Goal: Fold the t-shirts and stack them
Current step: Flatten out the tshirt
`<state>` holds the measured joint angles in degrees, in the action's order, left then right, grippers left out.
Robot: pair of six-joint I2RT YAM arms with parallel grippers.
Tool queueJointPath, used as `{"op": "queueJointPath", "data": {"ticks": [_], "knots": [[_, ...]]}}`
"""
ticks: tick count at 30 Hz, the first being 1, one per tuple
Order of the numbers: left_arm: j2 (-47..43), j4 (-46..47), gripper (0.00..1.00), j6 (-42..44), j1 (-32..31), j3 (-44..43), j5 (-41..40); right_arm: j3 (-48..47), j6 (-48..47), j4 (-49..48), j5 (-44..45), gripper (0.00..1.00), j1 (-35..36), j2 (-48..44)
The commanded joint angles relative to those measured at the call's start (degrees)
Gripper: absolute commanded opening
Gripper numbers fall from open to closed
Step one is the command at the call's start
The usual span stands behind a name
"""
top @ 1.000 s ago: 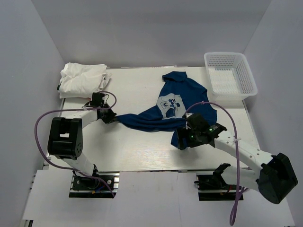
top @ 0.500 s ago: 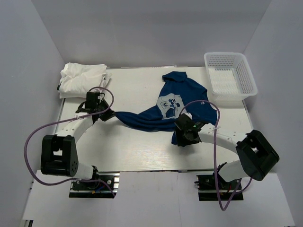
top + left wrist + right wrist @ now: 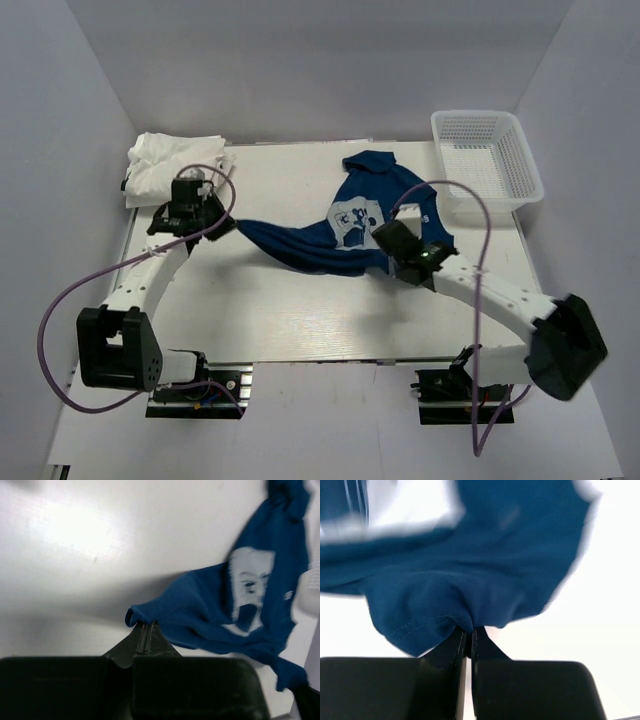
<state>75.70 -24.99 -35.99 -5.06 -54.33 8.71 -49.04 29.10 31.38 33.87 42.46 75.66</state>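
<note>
My right gripper is going to lift the navy blue t-shirt's hemmed edge higher and let go of it above the table [image 3: 404, 290], so that the shirt falls spread out.
A dark navy blue t-shirt [image 3: 340, 225] with a white chest print lies crumpled across the middle of the table. My left gripper [image 3: 222, 226] is shut on the shirt's left end [image 3: 150, 612], and the cloth stretches from it toward the right. My right gripper [image 3: 385, 250] is shut on a hemmed edge of the same shirt [image 3: 445, 605] at its near right side. White folded t-shirts [image 3: 172, 166] are piled at the table's far left corner, just beyond the left gripper.
A white plastic mesh basket [image 3: 487, 164] stands at the far right corner. Purple cables loop over both arms. The white table [image 3: 300, 320] ends at a near edge in front of the arm bases.
The right gripper closed on the shirt's near right edge and moved away from the near edge. The left gripper lifted its end of the shirt almost straight up.
</note>
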Motion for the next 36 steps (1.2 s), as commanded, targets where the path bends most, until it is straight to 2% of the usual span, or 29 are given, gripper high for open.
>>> {"op": "queueJointPath", "data": {"ticks": [1, 5, 10, 11, 14, 15, 19, 21, 25, 29, 32, 36], "knots": [[-5.9, -1.9, 0.0, 3.0, -0.4, -9.4, -3.3, -7.9, -2.7, 5.6, 14.9, 0.0, -0.8, -10.3], [-7.3, -5.9, 0.0, 5.9, -0.4, -23.2, -6.0, -23.3, -9.2, 6.2, 23.0, 0.0, -0.7, -13.9], [-7.3, -11.5, 0.0, 8.5, -0.4, -39.2, -9.1, -33.5, -27.5, -7.8, 25.6, 0.0, -0.7, -17.0], [-7.8, -12.2, 0.0, 9.0, -0.4, -41.2, -9.1, -36.5, -31.7, -13.8, 25.5, 0.0, -0.6, -17.5], [-8.4, -15.5, 0.0, 10.2, -0.4, -49.1, -11.6, -40.3, -39.5, -17.9, 20.9, 0.0, -0.5, -18.7], [-8.9, -16.4, 0.0, 10.2, -0.4, -53.4, -11.6, -45.2, -42.1, -18.0, 18.3, 0.0, -0.7, -18.6], [-10.7, -20.4, 0.0, 11.5, -0.4, -63.5, -11.6, -58.9, -43.8, -12.1, 8.5, 0.0, -0.5, -18.8], [-12.7, -21.3, 0.0, 12.0, -0.4, -67.8, -11.6, -62.6, -43.7, -10.0, 2.6, 0.0, -0.7, -19.3], [-15.9, -22.7, 0.0, 12.0, -0.4, -72.3, -12.1, -65.7, -44.0, -9.8, -3.8, 0.0, -0.7, -23.4], [-16.6, -22.7, 0.0, 12.0, -0.4, -74.3, -11.6, -67.8, -44.2, -9.0, -7.8, 0.0, -0.7, -23.6], [-15.9, -22.7, 0.0, 11.4, -0.4, -74.3, -11.1, -66.9, -45.3, -10.0, -6.9, 0.0, -0.5, -22.2], [-12.5, -22.7, 0.0, 11.4, -0.4, -71.5, -12.4, -62.3, -49.9, -14.8, 0.6, 0.0, -0.4, -20.2]]}}
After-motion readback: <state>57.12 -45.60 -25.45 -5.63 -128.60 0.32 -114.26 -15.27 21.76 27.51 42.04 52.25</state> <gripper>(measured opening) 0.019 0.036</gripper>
